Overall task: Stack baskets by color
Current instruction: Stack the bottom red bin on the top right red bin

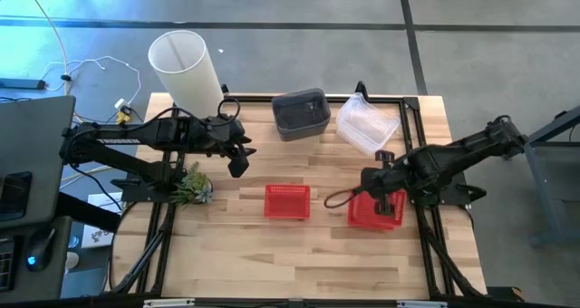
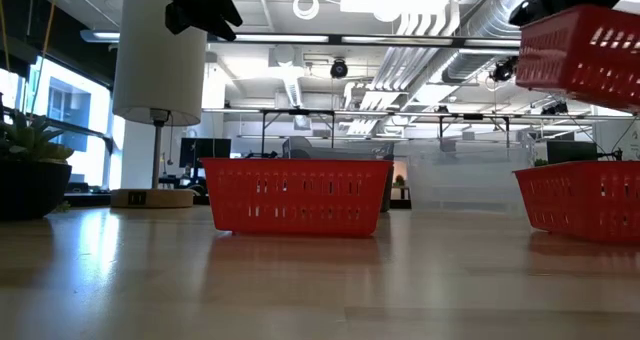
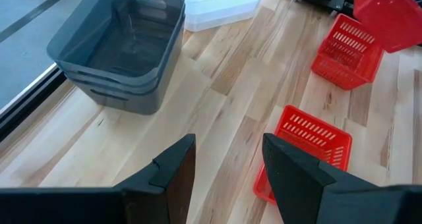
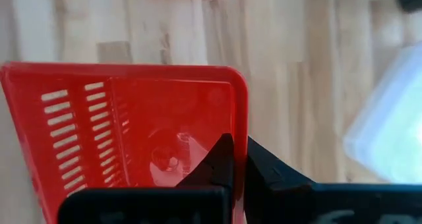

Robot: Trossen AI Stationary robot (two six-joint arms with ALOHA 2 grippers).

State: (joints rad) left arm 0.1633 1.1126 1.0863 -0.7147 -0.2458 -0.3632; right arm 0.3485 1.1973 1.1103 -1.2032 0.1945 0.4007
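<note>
Next, I let go of the tilted red basket with my right gripper inside the other red basket (image 1: 371, 212) that stands under it.
Three red mesh baskets show. One (image 1: 287, 201) stands on its base mid-table, a second (image 2: 585, 200) on its base toward the right. The third (image 2: 585, 55) hangs tilted above the second, with my right gripper (image 4: 239, 161) shut on it. A stack of dark grey baskets (image 1: 301, 113) and a stack of clear baskets (image 1: 367, 124) rest at the far edge. My left gripper (image 3: 227, 171) waits open above the table's left part, nothing between its fingers. My right gripper pinches the rim of one side wall (image 4: 241, 112) of the red basket, one finger (image 4: 221, 158) inside it and the other outside. The fingers come from above, pointing steeply down. The basket hangs tilted, lifted clear above the other red basket.
A tall white lamp (image 1: 186, 68) stands at the far left corner and a small green plant (image 1: 190, 188) at the left edge. Bare wood lies along the near side of the table (image 1: 299, 254).
</note>
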